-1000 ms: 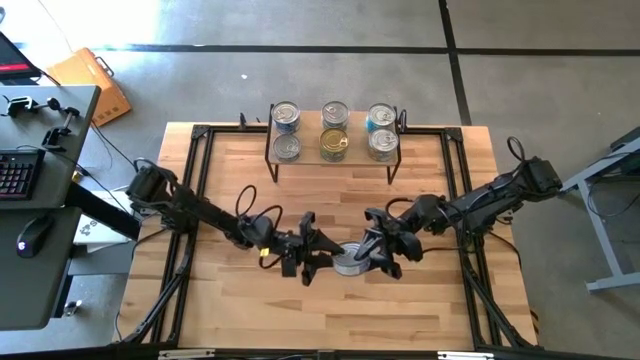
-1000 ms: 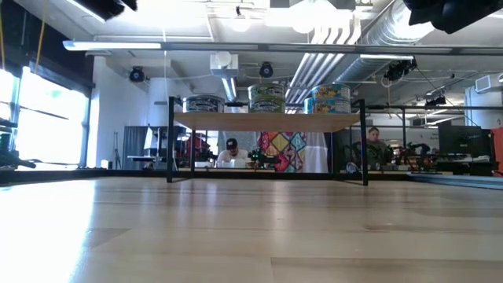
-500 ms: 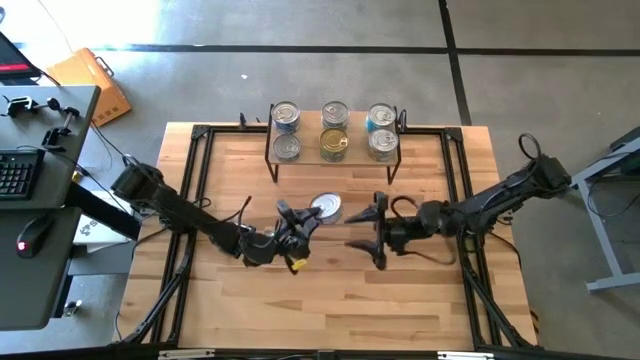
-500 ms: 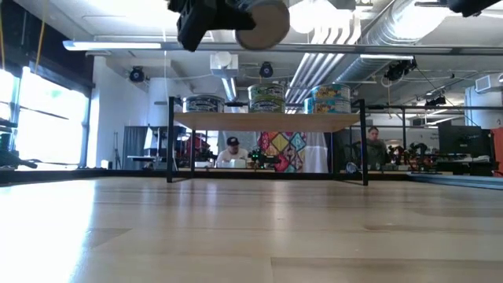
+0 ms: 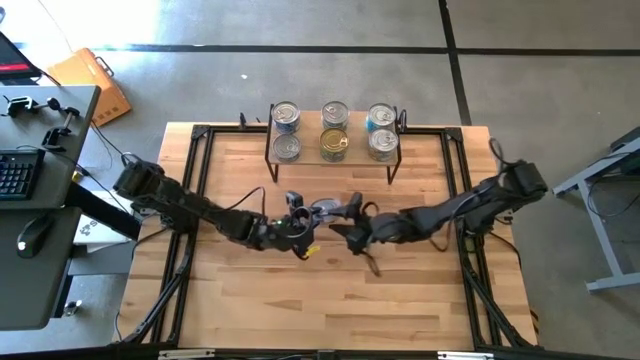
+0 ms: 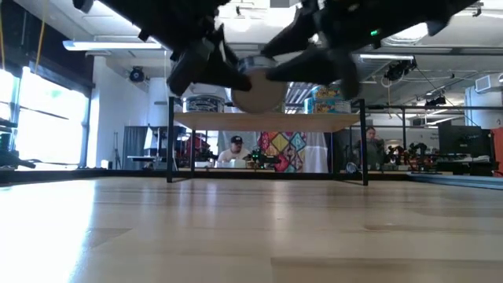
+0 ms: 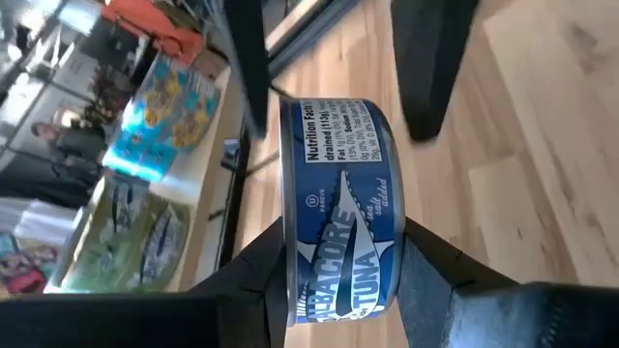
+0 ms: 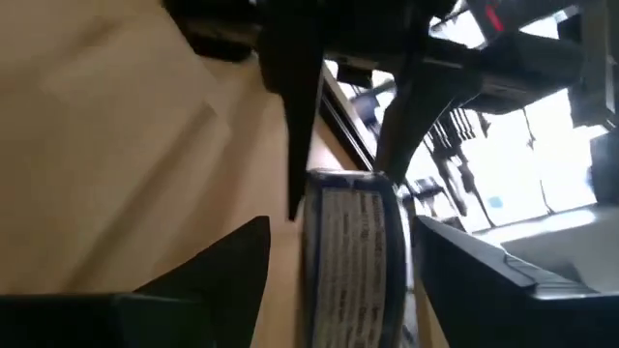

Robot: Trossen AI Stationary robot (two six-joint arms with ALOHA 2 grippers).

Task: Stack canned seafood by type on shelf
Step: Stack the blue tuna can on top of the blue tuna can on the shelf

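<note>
The tin's tuna lettering sits off-centre in my left gripper. Next, I pinch the tin's far edge (image 7: 338,104) with my right gripper while my left gripper takes hold again with the lettering centred.
A round tin with a blue tuna label (image 7: 338,203) hangs above the table's middle (image 5: 322,207), in front of the shelf (image 6: 267,121). My left gripper (image 7: 340,256) is shut on it, reaching in from the table's left (image 5: 305,217). My right gripper (image 8: 343,275) is open and comes from the right (image 5: 345,213), with one finger on either side of the same tin (image 8: 353,246). Several more tins (image 5: 335,145) stand in two rows on the shelf's wooden top (image 5: 309,152). My left gripper pinches the tin by its two flat ends (image 7: 397,246), one finger on each. The fingers come almost level from the table's left. The tin stands on edge, lifted clear of the table, its labelled side wall toward the wrist. My right gripper shows a gap beside one finger (image 8: 227,266); I cannot tell whether the other touches the tin.
A black metal frame (image 5: 195,180) runs along the table's sides. Bare wood (image 5: 330,300) lies between the arms and the near edge. A desk with a keyboard (image 5: 20,170) stands at the left. People sit in the room beyond the shelf (image 6: 232,153).
My right gripper has opened and let go of the tin, drawn back to the right, then come toward it again. My left gripper has carried the tin toward the far edge and the shelf. Both grippers have sunk.
</note>
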